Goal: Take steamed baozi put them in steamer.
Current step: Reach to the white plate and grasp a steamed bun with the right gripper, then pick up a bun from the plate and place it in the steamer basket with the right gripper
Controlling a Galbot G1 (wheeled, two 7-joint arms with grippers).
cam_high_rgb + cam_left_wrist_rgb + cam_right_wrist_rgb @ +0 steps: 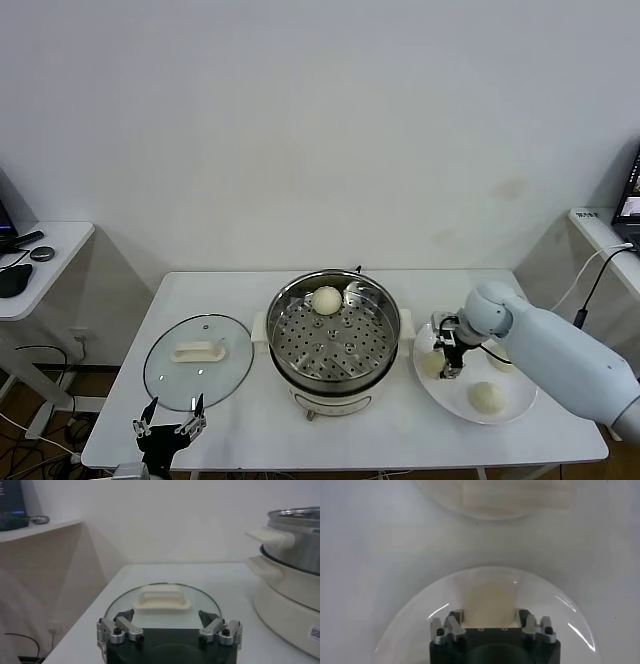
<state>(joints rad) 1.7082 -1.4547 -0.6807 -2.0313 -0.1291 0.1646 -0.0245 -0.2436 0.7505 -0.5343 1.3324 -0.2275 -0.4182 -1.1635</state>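
Next, I release the baozi, still low on the white plate, from my right gripper on the steamer tray's edge (288, 339) nearest the glass lid.
The steamer (332, 345) stands mid-table with one baozi (327, 299) on its perforated tray at the far side. My right gripper (448, 356) is down over the left part of the white plate (520, 405), shut on a baozi (432, 364) that still sits low on the plate. In the right wrist view this baozi (489, 597) fills the gap of the right gripper (489, 616) and its sides are pressed straight. A second baozi (487, 397) lies at the plate's front. A third (500, 358) is partly hidden behind my arm. My left gripper (170, 426) is open and parked at the front left.
The glass lid (197, 360) with a white handle lies flat left of the steamer, just beyond the left gripper (170, 617); it also shows in the left wrist view (165, 600). A side table (40, 255) stands at the far left.
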